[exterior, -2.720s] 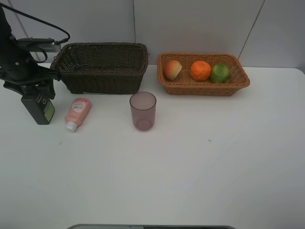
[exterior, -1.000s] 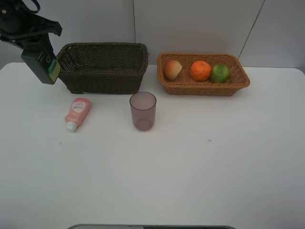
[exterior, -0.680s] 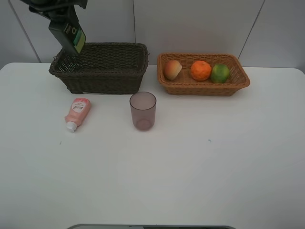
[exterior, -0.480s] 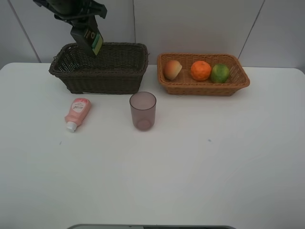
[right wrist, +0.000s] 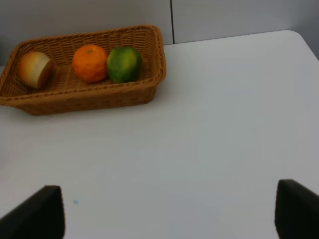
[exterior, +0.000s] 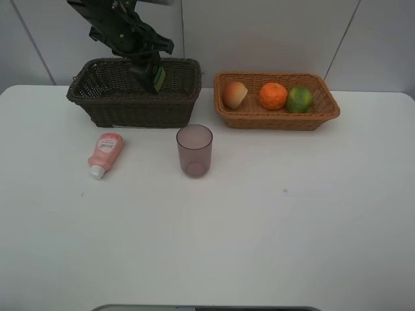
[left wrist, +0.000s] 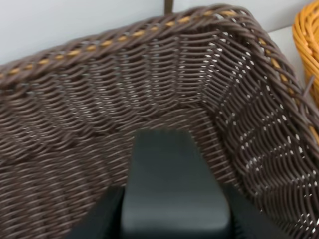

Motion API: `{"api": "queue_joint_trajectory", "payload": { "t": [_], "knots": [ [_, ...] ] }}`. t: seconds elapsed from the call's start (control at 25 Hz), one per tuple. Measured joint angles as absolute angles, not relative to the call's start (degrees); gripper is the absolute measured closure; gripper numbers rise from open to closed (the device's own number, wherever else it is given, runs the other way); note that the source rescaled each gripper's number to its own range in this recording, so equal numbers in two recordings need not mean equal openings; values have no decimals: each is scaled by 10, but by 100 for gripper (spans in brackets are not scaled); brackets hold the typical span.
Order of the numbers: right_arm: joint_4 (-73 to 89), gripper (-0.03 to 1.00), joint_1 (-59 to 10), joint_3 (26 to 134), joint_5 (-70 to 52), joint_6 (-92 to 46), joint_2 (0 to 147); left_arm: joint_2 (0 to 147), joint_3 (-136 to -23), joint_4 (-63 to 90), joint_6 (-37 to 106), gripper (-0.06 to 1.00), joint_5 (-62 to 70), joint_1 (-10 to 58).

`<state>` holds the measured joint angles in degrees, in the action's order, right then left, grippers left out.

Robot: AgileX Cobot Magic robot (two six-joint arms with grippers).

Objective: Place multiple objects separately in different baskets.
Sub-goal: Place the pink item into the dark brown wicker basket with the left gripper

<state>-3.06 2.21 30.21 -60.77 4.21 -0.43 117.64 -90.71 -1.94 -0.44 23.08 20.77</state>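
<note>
I have the dark green pump bottle to place with my left gripper. Next, I stand it on the dark brown basket's bottom, toward the tan basket (exterior: 166, 94).
My left gripper (exterior: 141, 59) is shut on the dark green pump bottle (exterior: 150, 72), which hangs tilted inside the dark brown basket (exterior: 104, 107), right of its middle. In the left wrist view the bottle (left wrist: 172, 194) sits between the fingers (left wrist: 97, 221) above the woven floor. The pink tube (exterior: 106, 153) lies on the table in front of that basket. The purple cup (exterior: 194, 150) stands upright nearby. The tan basket (exterior: 279, 122) holds a bread roll (exterior: 235, 94), an orange (exterior: 273, 96) and a green citrus (exterior: 299, 99). My right gripper (right wrist: 168, 194) is open over bare table.
A grey wall rises right behind both baskets. In the right wrist view the tan basket (right wrist: 75, 99) lies ahead on the white table (right wrist: 214, 124). The dark basket's right wall (left wrist: 259, 124) stands close beside the held bottle.
The left arm has carried the bottle up and to the right from beside the dark basket's left end and brought it inside. Everything else has stayed put.
</note>
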Motion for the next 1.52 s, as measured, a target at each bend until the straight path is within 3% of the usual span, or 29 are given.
{"api": "queue_joint_trajectory", "payload": {
  "t": [0.52,1.04,1.12,1.32,1.52],
  "knots": [
    [-31,14,22,302,-608,42,-4,1240,-912,-17,0,46,137,228],
    [-31,14,22,302,-608,42,-4,1243,-912,-17,0,46,128,228],
    [-31,14,22,302,-608,42,-4,1243,-912,-17,0,41,128,228],
    [-31,14,22,302,-608,42,-4,1243,-915,-15,0,12,117,228],
    [-31,14,22,302,-608,42,-4,1231,-915,-14,0,8,121,228]
  ]
}}
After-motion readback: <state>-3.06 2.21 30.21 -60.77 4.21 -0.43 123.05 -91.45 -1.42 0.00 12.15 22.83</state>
